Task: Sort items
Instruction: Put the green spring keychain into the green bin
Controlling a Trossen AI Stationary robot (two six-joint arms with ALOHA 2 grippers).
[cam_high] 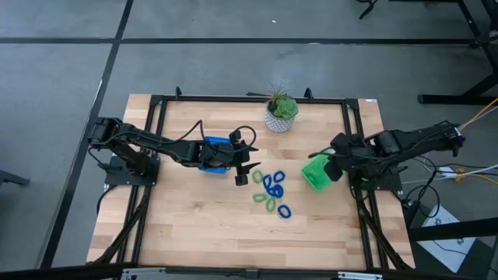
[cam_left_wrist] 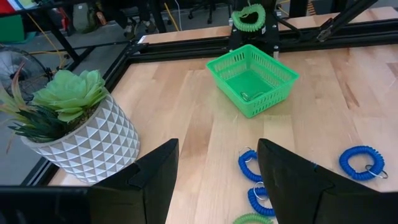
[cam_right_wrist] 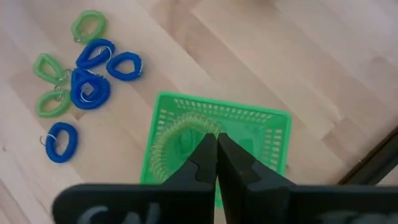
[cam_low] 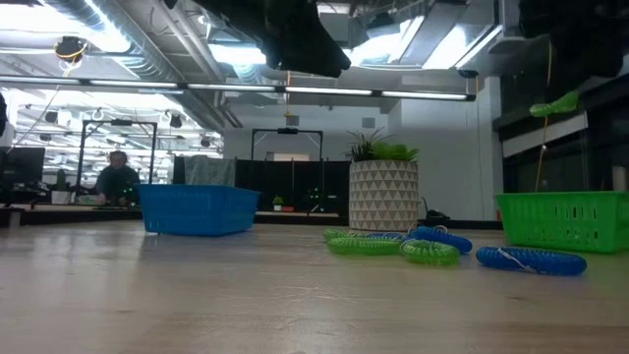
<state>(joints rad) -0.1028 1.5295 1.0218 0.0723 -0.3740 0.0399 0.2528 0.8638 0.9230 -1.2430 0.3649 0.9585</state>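
Note:
The robot's right gripper should release the light green ring on the bottom of the green tray (cam_high: 315, 173) (cam_right_wrist: 198, 139).
Several small coil rings, blue and light green, lie in a cluster (cam_high: 270, 189) on the wood between the trays, also seen in the low view (cam_low: 432, 246) and the right wrist view (cam_right_wrist: 93, 87). My right gripper (cam_right_wrist: 216, 135) hovers over the green tray (cam_right_wrist: 224, 107), shut on one light green ring (cam_right_wrist: 171, 140). The left wrist view shows that gripper (cam_left_wrist: 249, 25) from afar, behind the green tray (cam_left_wrist: 273, 93). My left gripper (cam_left_wrist: 217, 180) is open, above the table beside the blue tray (cam_high: 216, 144), left of the cluster (cam_left_wrist: 252, 168). My right gripper pinches the light green ring by one stretch of its coil (cam_right_wrist: 202, 126) between its two shut fingers, coming from above and pointing down. The rest of the loop curves out to one side of the fingers. The ring is lifted clear, over the green tray.
A potted succulent in a white patterned pot (cam_high: 280, 117) stands at the table's far edge, close to my left gripper (cam_left_wrist: 81, 137). A black frame runs around the tabletop (cam_high: 233, 99). Bare wood lies toward the near edge (cam_high: 233, 233). A small metal loop lies in the green tray (cam_left_wrist: 249, 95).

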